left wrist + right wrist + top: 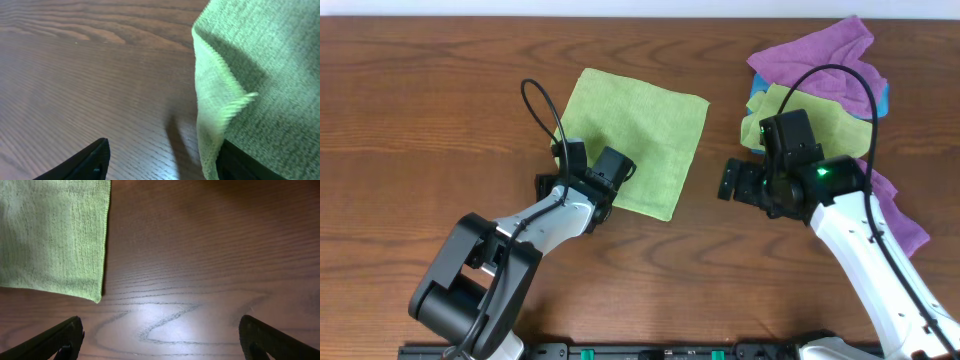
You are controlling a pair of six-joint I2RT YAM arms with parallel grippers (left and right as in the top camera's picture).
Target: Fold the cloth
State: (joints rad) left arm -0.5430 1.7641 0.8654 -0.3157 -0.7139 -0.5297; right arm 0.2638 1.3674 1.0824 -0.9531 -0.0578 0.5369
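The cloth's near corner is curling back over the cloth against my left gripper's finger, so I should back away, let it lie flat and pinch the corner's tip (249, 96).
The cloth (635, 135), bright lime green, lies spread flat on the wooden table, left of centre. My left gripper (613, 178) sits at its near-left edge. In the left wrist view the cloth (260, 65) has its edge lifted and curled against my right-hand finger (245, 167), while the other finger (92, 162) rests over bare wood. The left gripper (162, 160) is open, its jaws well apart. My right gripper (732, 180) hovers over bare table just right of the cloth, wide open and empty. In the right wrist view the cloth's corner (55, 235) lies ahead and to the left of the right gripper (160, 335).
A pile of cloths lies at the back right: a purple cloth (820, 50), a duller yellow-green cloth (825, 120) and a sliver of blue cloth (757, 100). Another purple cloth (900, 215) lies under my right arm.
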